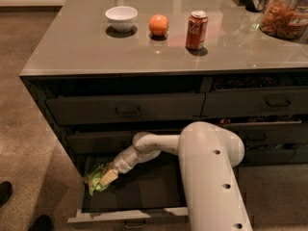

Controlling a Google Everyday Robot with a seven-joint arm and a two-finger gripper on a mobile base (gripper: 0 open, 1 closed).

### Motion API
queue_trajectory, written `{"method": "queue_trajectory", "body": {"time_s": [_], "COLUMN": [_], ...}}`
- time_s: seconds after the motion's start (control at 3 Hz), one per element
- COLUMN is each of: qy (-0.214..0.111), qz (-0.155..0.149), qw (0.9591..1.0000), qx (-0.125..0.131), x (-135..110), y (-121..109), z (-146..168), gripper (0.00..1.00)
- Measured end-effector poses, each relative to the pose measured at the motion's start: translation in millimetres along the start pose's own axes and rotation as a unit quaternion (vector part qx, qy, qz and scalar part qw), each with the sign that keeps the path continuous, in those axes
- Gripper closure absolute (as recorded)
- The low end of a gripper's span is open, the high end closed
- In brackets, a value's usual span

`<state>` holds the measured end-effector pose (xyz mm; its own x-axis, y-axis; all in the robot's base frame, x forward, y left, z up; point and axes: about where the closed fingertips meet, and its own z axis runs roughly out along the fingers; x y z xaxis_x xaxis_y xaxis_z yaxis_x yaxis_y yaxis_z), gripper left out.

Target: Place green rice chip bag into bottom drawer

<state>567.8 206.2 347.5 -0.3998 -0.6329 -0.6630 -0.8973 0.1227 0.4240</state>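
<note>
Next, I let go of the green rice chip bag on the dark bottom of the drawer, near the side [117,182] opposite my forearm.
The green rice chip bag [97,179] is bright green with tan patches. It hangs at the left side of the open bottom drawer [144,191], low over the drawer's dark floor by its left wall. My gripper [108,176] is at the end of the white arm reaching down and left into the drawer, and it is shut on the bag. The drawer's flat front [127,215] with a small metal handle is pulled out toward the camera. My white forearm [211,177] covers the drawer's right part.
On the grey countertop [72,47] stand a white bowl [121,17], an orange [159,25], a red soda can [196,30] and a snack jar [284,16]. Two closed wide drawers [125,109] sit above. Dark shoes [5,192] stand on the floor at the left.
</note>
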Motion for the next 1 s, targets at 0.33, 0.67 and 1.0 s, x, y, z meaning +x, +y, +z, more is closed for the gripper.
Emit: {"method": "queue_trajectory", "body": {"time_s": [0.33, 0.67, 1.0], "qy": [-0.007, -0.01, -0.006], "qz": [0.034, 0.063, 0.088], "qw": [0.9991, 0.9972, 0.9951], "qx": [0.024, 0.039, 0.044], "x": [25.1, 51.4, 73.8], "y": [-27.8, -46.6, -61.1], "z": [3.0, 4.5, 11.7], "gripper": [1.0, 1.0, 1.0]}}
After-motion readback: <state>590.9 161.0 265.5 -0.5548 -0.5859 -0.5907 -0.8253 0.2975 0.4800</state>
